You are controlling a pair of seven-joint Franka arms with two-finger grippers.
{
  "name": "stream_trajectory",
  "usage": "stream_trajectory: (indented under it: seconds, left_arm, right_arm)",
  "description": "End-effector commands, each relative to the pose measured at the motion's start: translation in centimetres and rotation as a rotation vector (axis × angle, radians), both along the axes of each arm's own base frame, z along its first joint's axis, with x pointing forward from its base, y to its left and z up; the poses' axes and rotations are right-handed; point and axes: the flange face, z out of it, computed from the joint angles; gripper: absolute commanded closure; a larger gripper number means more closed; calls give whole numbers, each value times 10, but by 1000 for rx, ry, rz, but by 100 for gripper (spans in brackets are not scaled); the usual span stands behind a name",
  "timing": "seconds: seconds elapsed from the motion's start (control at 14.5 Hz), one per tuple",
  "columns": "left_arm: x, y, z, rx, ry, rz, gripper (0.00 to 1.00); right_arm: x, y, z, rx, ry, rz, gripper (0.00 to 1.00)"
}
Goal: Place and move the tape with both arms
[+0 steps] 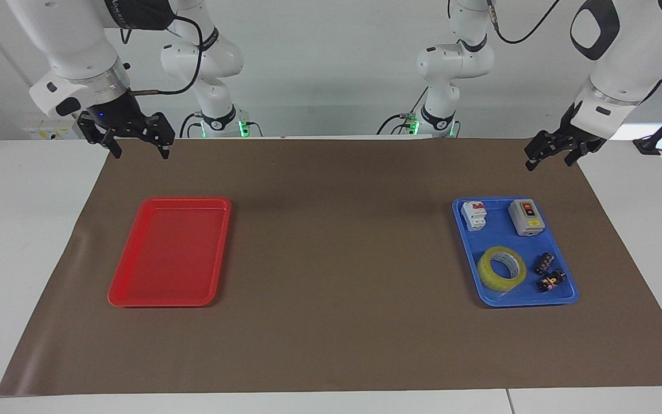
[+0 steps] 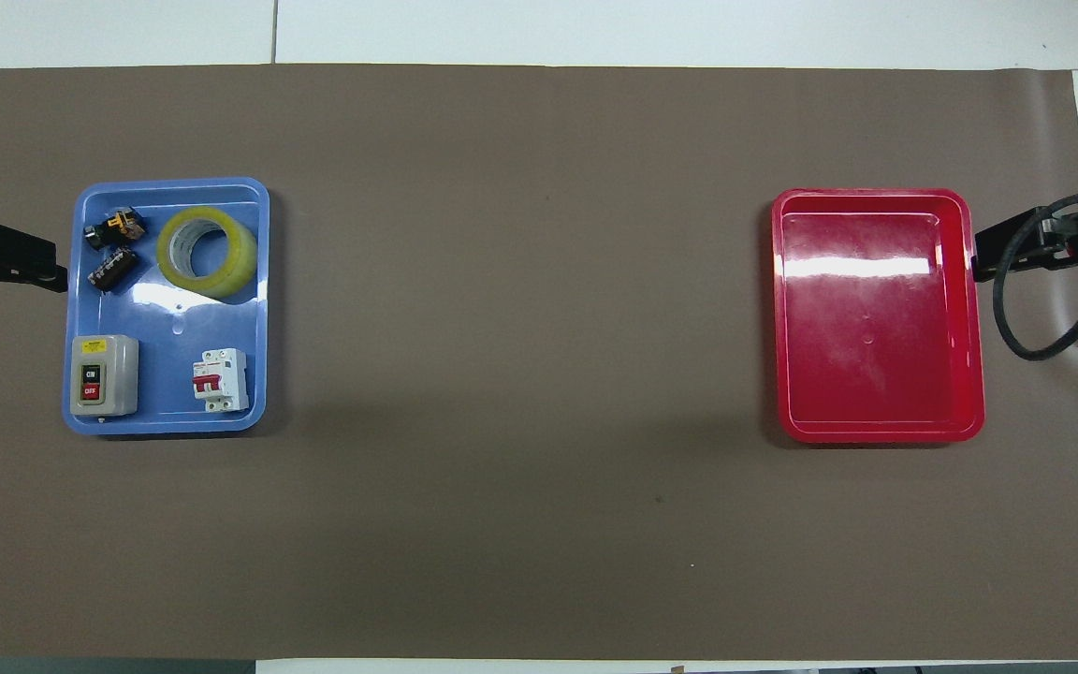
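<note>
The robot's left gripper should close on the tape's side (image 2: 170,247) closest to the two small black parts in the blue tray.
The tape (image 1: 501,268) is a yellow translucent roll lying flat in the blue tray (image 1: 495,233), in the part farther from the robots; it also shows in the overhead view (image 2: 207,253). My left gripper (image 1: 548,165) hangs open and empty in the air over the mat's edge at the left arm's end, beside the blue tray (image 2: 169,417); it also shows in the overhead view (image 2: 34,267). My right gripper (image 1: 141,155) hangs open and empty over the mat's edge at the right arm's end, beside the red tray (image 1: 164,302), and shows in the overhead view (image 2: 993,257). Both are well apart from the tape.
The blue tray also holds a grey on/off switch box (image 2: 104,374), a white circuit breaker (image 2: 221,379) and two small black parts (image 2: 111,248). The red tray (image 2: 876,432) holds nothing. A brown mat (image 1: 337,259) covers the table.
</note>
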Motion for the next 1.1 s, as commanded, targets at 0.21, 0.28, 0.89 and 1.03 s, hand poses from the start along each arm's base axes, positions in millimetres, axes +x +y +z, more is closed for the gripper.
stream_trajectory:
  seconds: [0.21,0.28,0.89,1.03]
  left_arm:
    - [-9,-1,4,-33,-6,-2,0]
    - [-9,0,4,-33,-6,0,0]
    - [-7,4,6,-33,-21,8,0]
    - [-7,-2,7,-34,-22,5,0]
  right_arm:
    - [-2,-2,2,18,-11,14,0]
    - [-2,-2,2,18,-11,14,0]
    - [-2,-2,2,18,-11,14,0]
    - [-3,-2,2,19,-11,14,0]
